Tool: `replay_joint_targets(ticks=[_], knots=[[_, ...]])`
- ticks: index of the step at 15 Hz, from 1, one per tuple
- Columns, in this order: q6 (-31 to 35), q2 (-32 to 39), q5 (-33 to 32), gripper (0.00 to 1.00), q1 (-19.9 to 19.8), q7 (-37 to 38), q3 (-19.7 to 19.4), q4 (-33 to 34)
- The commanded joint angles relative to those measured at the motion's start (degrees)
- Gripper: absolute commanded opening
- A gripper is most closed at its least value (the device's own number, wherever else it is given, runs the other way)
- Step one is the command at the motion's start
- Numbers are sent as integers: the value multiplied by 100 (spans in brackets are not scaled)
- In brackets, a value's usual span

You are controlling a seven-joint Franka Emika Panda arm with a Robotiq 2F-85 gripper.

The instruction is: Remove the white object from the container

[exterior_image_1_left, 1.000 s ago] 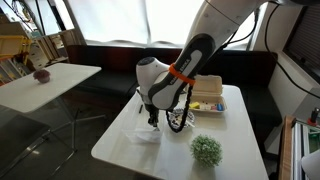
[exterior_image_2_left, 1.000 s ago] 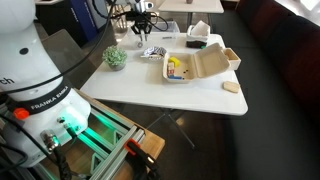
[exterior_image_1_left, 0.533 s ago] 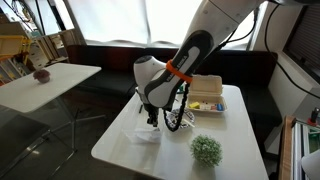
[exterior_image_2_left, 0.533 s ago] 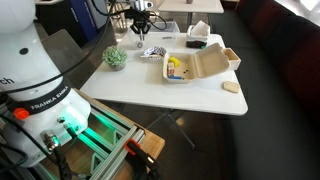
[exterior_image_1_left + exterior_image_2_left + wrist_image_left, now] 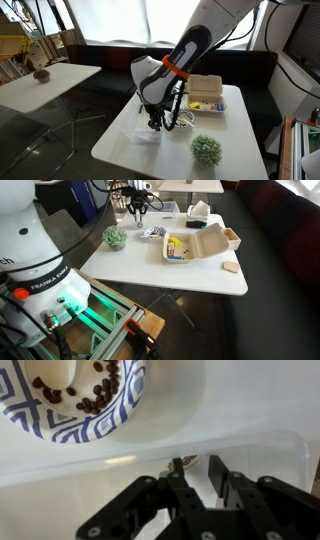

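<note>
I can see the white object's rim sticking out past one fingertip of my narrowed gripper, so next I open wider and close around its body (image 5: 203, 483) before I lift it.
In the wrist view my gripper (image 5: 200, 470) is low inside the container (image 5: 275, 448), a translucent whitish dish whose rim runs across the frame. The fingers are partly open with nothing held (image 5: 204, 486) between them. A small round white item with a colourful label lies just beyond the fingertips. In both exterior views the gripper (image 5: 155, 123) (image 5: 138, 212) points straight down at the container (image 5: 146, 135), at the table's far corner from the beige tray.
A blue-patterned plate of dark beans (image 5: 105, 415) lies right beside the container. A small green plant (image 5: 206, 150) (image 5: 115, 237) stands near the table edge. A beige tray of colourful items (image 5: 206, 94) (image 5: 188, 246) and a small white tub (image 5: 232, 238) are further off.
The arm's elbow has swung a little up and to the left. The gripper has shifted slightly but stays at the container.
</note>
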Motion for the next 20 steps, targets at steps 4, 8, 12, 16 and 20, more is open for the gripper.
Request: replay_joint_targets(ticks=[4,8,12,16,20], knots=[[-527,110,498,62,-123,151,76,217],[-592,164,802,41,-212,177,90,300],[-666,254,1021,38,-272,177,91,384],[-636,417,1007,72,-180,390,28,557],[-623,578,918,85,-22,723,-43,751]])
